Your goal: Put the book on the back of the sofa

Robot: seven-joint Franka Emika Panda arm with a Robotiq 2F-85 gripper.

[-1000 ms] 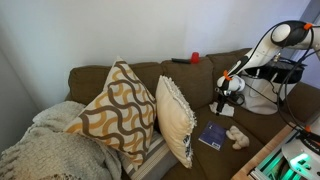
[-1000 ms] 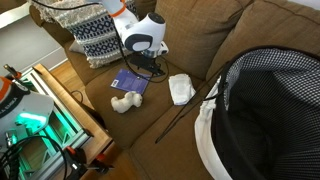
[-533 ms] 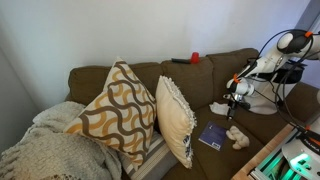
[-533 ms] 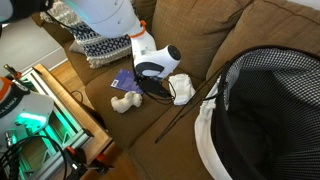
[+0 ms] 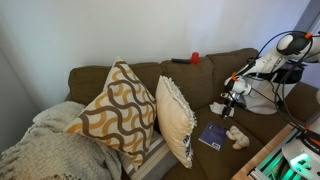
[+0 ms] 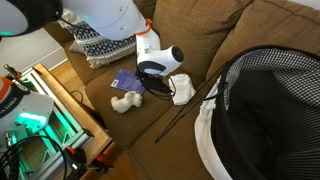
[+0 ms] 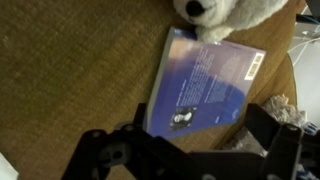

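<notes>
Next, I close my gripper on the blue book's edge [image 5: 216,126] [image 7: 158,82] nearest the sofa back, the one away from the white plush toy.
A blue book [image 7: 205,80] lies flat on the brown sofa seat; it shows in both exterior views [image 5: 211,136] [image 6: 126,83]. My gripper [image 7: 190,140] is open and empty, hovering just above the book's near edge. In the exterior views the gripper [image 5: 234,98] [image 6: 156,74] hangs over the seat beside the book. The sofa back [image 5: 190,72] runs behind the seat.
A white plush toy [image 7: 225,15] [image 5: 236,136] [image 6: 124,101] lies next to the book. A white cloth [image 6: 182,88] and a thin stick [image 6: 185,115] lie nearby. A red object [image 5: 195,58] and a dark remote [image 5: 180,61] sit on the sofa back. Pillows [image 5: 175,118] stand beside the seat. A black mesh basket [image 6: 270,110] with a white outside stands close by.
The arm swung over and down toward the book a second ago. In the last half second it has barely moved. The book has not moved.
</notes>
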